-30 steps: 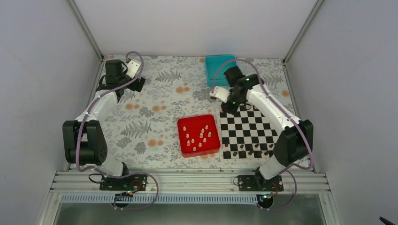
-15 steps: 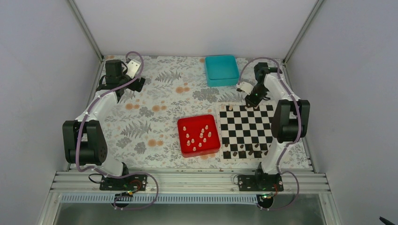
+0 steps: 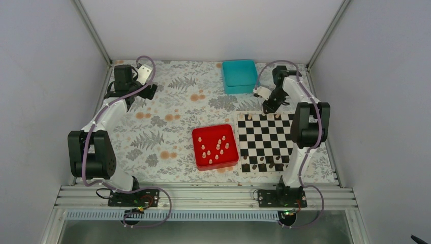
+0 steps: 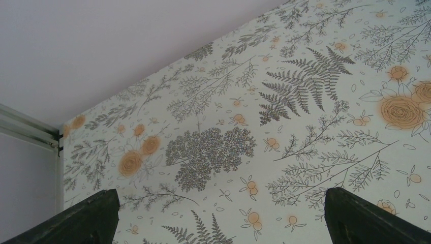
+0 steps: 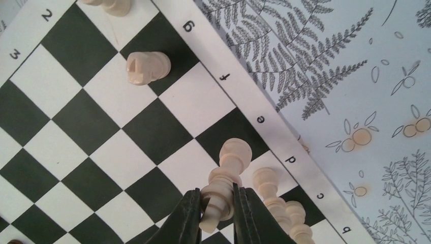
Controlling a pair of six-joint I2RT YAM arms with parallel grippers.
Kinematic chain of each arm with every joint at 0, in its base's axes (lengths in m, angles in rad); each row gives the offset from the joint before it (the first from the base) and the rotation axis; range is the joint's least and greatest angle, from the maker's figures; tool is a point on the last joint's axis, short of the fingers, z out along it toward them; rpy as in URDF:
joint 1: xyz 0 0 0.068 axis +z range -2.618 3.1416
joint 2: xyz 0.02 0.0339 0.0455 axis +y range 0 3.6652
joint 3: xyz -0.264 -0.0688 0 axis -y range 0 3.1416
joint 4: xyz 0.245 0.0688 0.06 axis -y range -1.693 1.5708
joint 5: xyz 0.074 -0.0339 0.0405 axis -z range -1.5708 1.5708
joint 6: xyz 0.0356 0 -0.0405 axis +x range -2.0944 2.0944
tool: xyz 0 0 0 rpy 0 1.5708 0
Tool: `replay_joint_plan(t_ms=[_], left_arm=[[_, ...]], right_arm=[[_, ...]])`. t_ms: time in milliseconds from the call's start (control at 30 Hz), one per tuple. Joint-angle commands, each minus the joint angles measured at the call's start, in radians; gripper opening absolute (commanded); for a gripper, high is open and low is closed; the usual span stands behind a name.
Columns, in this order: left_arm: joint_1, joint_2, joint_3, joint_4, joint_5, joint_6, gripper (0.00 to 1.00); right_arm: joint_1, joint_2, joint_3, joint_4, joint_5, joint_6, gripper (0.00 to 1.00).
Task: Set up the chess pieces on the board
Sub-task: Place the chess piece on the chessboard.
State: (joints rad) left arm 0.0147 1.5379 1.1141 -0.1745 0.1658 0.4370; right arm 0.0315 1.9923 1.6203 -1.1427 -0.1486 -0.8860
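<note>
My right gripper is going to put the pale chess piece down on the dark edge square [image 3: 263,117] [image 5: 232,144] beside the letter e.
The black-and-white board [image 3: 267,137] lies right of centre. My right gripper [image 3: 267,107] hangs over its far edge, shut on a pale chess piece [image 5: 231,162] held tilted just above the squares near files d and e. In the right wrist view my right gripper [image 5: 216,198] pinches the piece's upper body. Other pale pieces stand on the board's edge row [image 5: 147,67], two just right of the held one [image 5: 277,201]. Several pale pieces [image 3: 217,147] lie in the red tray [image 3: 198,133]. My left gripper [image 3: 147,91] is open and empty over the floral cloth at the far left [image 4: 223,223].
A teal tray [image 3: 240,75] sits at the back, just left of my right wrist. Dark brown pieces [image 3: 262,163] stand on the board's near rows. The enclosure's back-right post is close behind the right arm. White walls close in the back, left and right sides.
My right arm has swung right and folded back, carrying its gripper from the board's far-left corner to the middle of the far edge. The left arm has not moved.
</note>
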Motion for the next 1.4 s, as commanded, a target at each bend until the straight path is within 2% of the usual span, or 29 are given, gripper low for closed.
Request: replay_joint_plan(t_ms=[0,967,1100,1233,1367], left_arm=[[-0.001,0.003,0.001,0.01,-0.008,0.012,1.0],[0.0,0.017,0.009,0.006,-0.002,0.014,1.0],[-0.001,0.015,0.008,0.007,-0.004,0.014,1.0],[-0.001,0.017,0.01,0.007,-0.005,0.015,1.0],[0.0,0.019,0.011,0.004,-0.001,0.015,1.0]], right_arm=[[0.001,0.034,0.044,-0.009,-0.023,-0.019,0.1],[0.002,0.099,-0.001,0.001,-0.004,-0.015,0.12],[0.001,0.101,-0.002,0.017,-0.005,-0.011,0.18],[0.002,0.082,0.006,0.034,0.003,-0.01,0.31],[0.002,0.057,0.033,0.038,0.003,-0.01,0.38]])
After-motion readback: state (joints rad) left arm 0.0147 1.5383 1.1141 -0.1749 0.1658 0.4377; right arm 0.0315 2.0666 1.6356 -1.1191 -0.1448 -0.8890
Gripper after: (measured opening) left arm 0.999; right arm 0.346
